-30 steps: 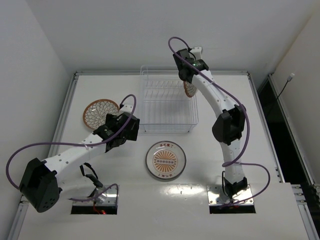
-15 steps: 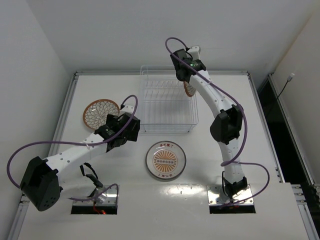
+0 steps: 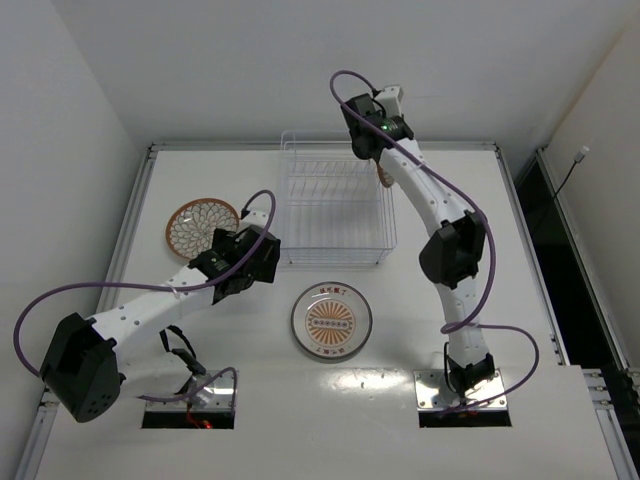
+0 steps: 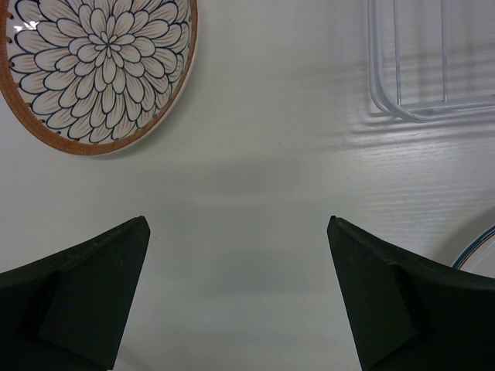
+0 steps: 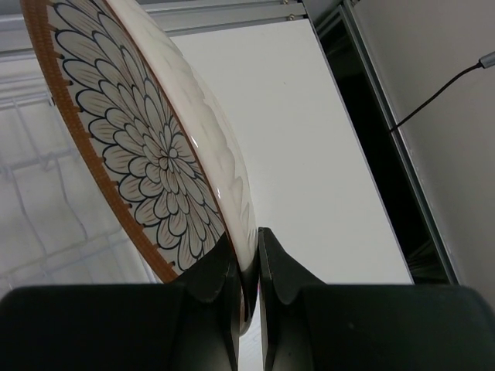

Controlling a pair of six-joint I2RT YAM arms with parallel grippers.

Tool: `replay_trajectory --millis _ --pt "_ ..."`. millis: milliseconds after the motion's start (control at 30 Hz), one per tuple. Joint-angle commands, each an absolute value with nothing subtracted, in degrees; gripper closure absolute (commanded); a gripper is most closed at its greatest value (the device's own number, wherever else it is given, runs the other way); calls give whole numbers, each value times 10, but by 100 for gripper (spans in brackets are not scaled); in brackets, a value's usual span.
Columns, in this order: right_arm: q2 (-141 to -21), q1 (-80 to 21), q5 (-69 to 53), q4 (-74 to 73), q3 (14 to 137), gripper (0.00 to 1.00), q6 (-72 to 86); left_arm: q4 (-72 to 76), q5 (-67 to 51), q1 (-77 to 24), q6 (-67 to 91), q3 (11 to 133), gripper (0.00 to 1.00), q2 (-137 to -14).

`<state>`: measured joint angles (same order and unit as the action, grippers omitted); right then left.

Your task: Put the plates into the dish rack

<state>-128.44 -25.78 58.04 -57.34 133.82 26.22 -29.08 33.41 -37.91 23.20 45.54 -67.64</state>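
Observation:
I am going to set the brown-rimmed petal plate on edge in the rear wires of the white dish rack (image 3: pixel 349 168) with my right gripper.
My right gripper (image 5: pixel 255 236) is shut on the rim of a brown-rimmed petal plate (image 5: pixel 147 131) and holds it on edge. In the top view this plate (image 3: pixel 384 180) is a thin sliver over the right side of the white wire dish rack (image 3: pixel 335 205), under my right gripper (image 3: pixel 374 150). A second petal plate (image 3: pixel 200 224) lies flat left of the rack. The white plate with an orange-brown centre (image 3: pixel 331 321) lies flat in front of the rack. My left gripper (image 4: pixel 237 224) is open and empty above bare table between the flat petal plate (image 4: pixel 97 69) and the rack corner (image 4: pixel 433 69).
The table (image 3: pixel 460 230) is white with a raised rail along its back and sides. White walls stand behind and at the left. The white plate's edge (image 4: pixel 479 251) shows at the lower right of the left wrist view. Purple cables loop off both arms.
My right gripper has moved slightly back and left with the plate. The plate now shows as a thinner sliver in the top view. The left arm has barely moved.

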Motion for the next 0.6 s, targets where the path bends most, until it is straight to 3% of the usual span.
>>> replay_trajectory --millis 0,567 --pt "-1281 -261 643 -520 1388 100 248 -277 331 -386 240 476 0 -664" --pt "-1347 -310 649 -521 1398 100 225 -266 326 -386 240 471 0 -636"
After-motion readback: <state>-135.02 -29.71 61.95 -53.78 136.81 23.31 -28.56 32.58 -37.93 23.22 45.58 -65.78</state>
